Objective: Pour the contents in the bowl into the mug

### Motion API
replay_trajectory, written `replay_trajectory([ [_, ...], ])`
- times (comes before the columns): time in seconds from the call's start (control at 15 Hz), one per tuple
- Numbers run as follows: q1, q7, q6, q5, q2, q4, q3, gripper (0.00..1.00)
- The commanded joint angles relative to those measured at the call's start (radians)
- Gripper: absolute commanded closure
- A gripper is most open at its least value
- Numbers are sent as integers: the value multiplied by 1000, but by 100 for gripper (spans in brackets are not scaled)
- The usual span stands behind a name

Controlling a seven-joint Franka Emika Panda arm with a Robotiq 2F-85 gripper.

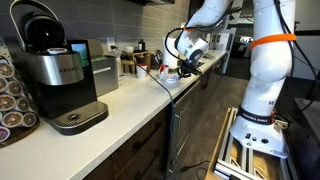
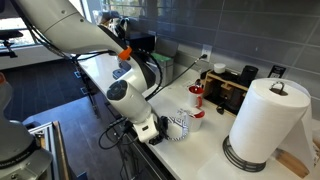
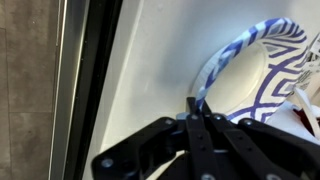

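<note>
My gripper is going to let go of the small white bowl on the counter (image 1: 172, 73) in front of the paper-towel roll.
The small white bowl with blue patterning (image 3: 262, 72) fills the right of the wrist view. It lies near the counter's front edge in an exterior view (image 2: 179, 127), where it looks tilted. My gripper (image 3: 197, 112) is shut on the bowl's near rim; it also shows in both exterior views (image 2: 162, 128) (image 1: 187, 66). A small white and red mug (image 2: 197, 119) stands just behind the bowl. The bowl looks empty.
A white paper-towel roll (image 2: 265, 120) stands beside the bowl. A black appliance (image 2: 228, 92) sits against the wall. A coffee machine (image 1: 55, 75) and a pod rack (image 1: 10, 95) stand further along the counter. The counter's front edge (image 3: 95, 80) is close to the gripper.
</note>
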Motion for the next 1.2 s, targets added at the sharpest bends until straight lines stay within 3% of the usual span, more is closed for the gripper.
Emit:
replay_trajectory([
  [0.0, -2, 49, -20, -12, 24, 15, -5, 99],
  [0.53, 2, 140, -22, -37, 40, 70, -8, 99],
  [1.13, 4, 326, -39, -98, 119, 177, -12, 99],
])
